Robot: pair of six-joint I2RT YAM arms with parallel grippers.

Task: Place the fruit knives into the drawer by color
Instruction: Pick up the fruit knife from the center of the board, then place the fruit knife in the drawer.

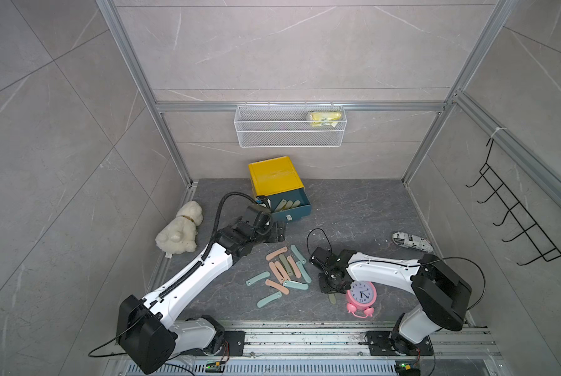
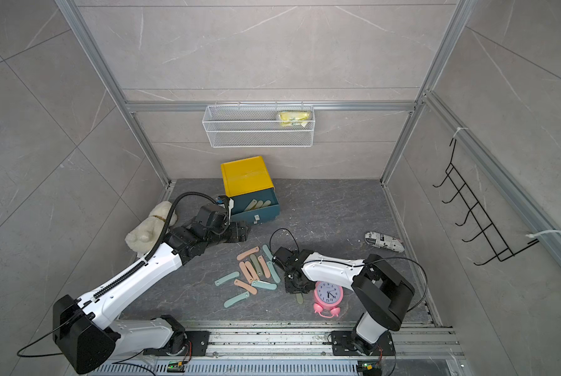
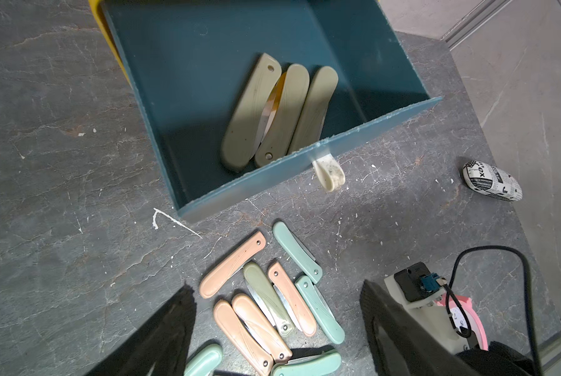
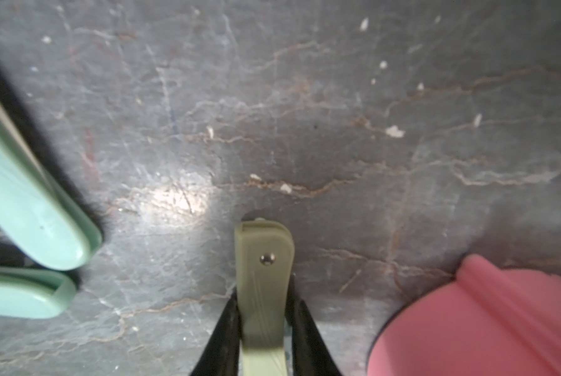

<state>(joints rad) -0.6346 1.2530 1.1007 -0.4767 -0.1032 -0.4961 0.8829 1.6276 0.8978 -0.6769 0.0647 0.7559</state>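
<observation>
I will lay the olive-green fruit knife on the olive-green knives inside the open teal drawer (image 1: 283, 203) with my right gripper.
The yellow cabinet (image 1: 274, 175) stands at the back with its top teal drawer (image 3: 191, 97) pulled out. Three olive-green fruit knives (image 3: 282, 114) lie inside it. Several pink, mint and olive fruit knives (image 1: 285, 270) lie scattered on the dark floor in front. My left gripper (image 1: 275, 231) hovers open between the drawer and the pile, with nothing between its fingers (image 3: 162, 335). My right gripper (image 4: 264, 312) is down at the floor beside the clock, shut on an olive-green fruit knife (image 4: 264, 276), whose end sticks out below it in a top view (image 1: 332, 298).
A pink alarm clock (image 1: 361, 294) stands right next to my right gripper. A plush dog (image 1: 179, 229) lies at the left and a newsprint pouch (image 1: 412, 241) at the right. A white wire basket (image 1: 288, 125) hangs on the back wall and a black hook rack (image 1: 516, 221) on the right wall.
</observation>
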